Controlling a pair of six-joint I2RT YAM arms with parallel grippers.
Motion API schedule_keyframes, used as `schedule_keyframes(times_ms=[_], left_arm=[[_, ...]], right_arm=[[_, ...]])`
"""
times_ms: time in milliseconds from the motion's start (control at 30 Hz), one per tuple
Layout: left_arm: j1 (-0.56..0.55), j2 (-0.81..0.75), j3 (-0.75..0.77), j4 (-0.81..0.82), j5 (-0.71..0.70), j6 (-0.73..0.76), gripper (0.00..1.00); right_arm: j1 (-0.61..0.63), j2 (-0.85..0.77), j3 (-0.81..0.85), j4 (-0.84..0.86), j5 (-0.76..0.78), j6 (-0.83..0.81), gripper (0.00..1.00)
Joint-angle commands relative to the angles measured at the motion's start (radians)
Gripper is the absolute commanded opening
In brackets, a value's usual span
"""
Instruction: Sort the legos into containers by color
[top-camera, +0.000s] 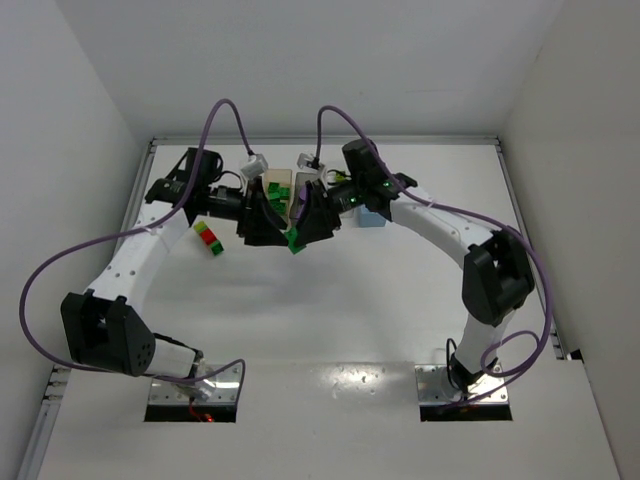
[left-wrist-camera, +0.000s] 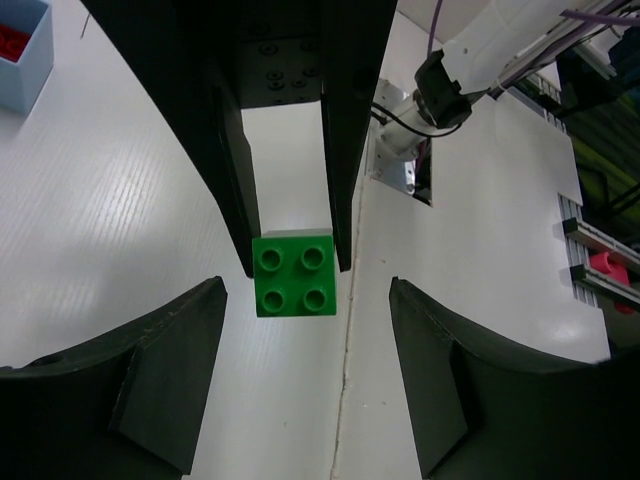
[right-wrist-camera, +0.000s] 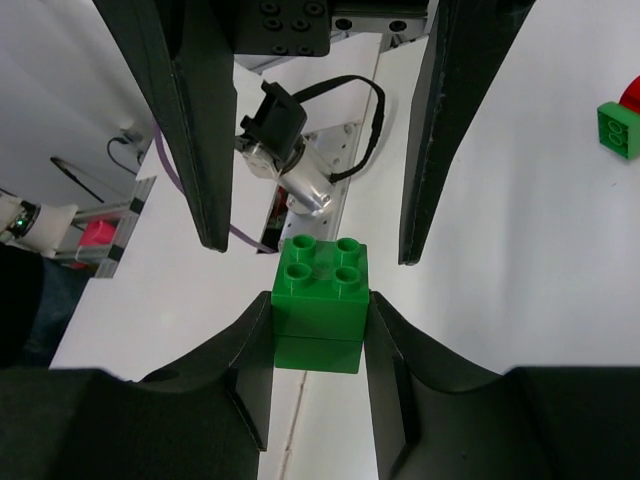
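The fingers of my right gripper overlap the lego's upper brick, so it should grab the lower brick (right-wrist-camera: 318, 354) before my left gripper pulls off the upper one.
A bright green lego (right-wrist-camera: 320, 305), two bricks stuck together, hangs above the table with my right gripper (right-wrist-camera: 318, 330) shut on its sides. In the top view this lego (top-camera: 295, 240) is at the middle, where both grippers meet. My left gripper (left-wrist-camera: 305, 380) faces it and is open, nothing between its fingers. The studded top of the lego (left-wrist-camera: 295, 275) lies just beyond its fingertips. A red and lime green lego stack (top-camera: 209, 237) lies on the table to the left.
A tan container (top-camera: 283, 183) holding green legos stands behind the grippers. A light blue container (top-camera: 372, 215) sits beside the right arm; the left wrist view shows red pieces in that blue container (left-wrist-camera: 20, 60). White walls enclose the table.
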Motion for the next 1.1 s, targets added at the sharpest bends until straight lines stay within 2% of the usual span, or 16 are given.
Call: schedule_keyframes(times_ms=[0,433,500,767,800,900,1067], left_arm=[[-0.016,-0.014,0.040,0.017,0.042,0.026,0.72],[-0.036,0.005,0.030,0.017,0.022,0.026,0.69],[-0.036,0.005,0.030,0.017,0.022,0.026,0.65],[-0.036,0.014,0.030,0.017,0.013,0.026,0.33],[-0.036,0.014,0.030,0.017,0.013,0.026,0.26],[-0.036,0.014,0.030,0.017,0.013,0.026,0.20],[-0.036,-0.017,0.030,0.017,0.004,0.052,0.19]], right_arm=[[0.013,-0.009,0.041,-0.009,-0.015,-0.069,0.24],[0.013,0.011,0.081,-0.009,-0.006,-0.069,0.24],[0.013,0.011,0.081,-0.009,-0.006,-0.069,0.24],[0.013,0.011,0.081,-0.009,0.003,-0.069,0.24],[0.013,0.011,0.081,0.000,0.003,-0.069,0.24],[0.013,0.011,0.081,0.000,0.021,-0.069,0.26],[0.013,0.002,0.070,-0.054,0.089,-0.081,0.64]])
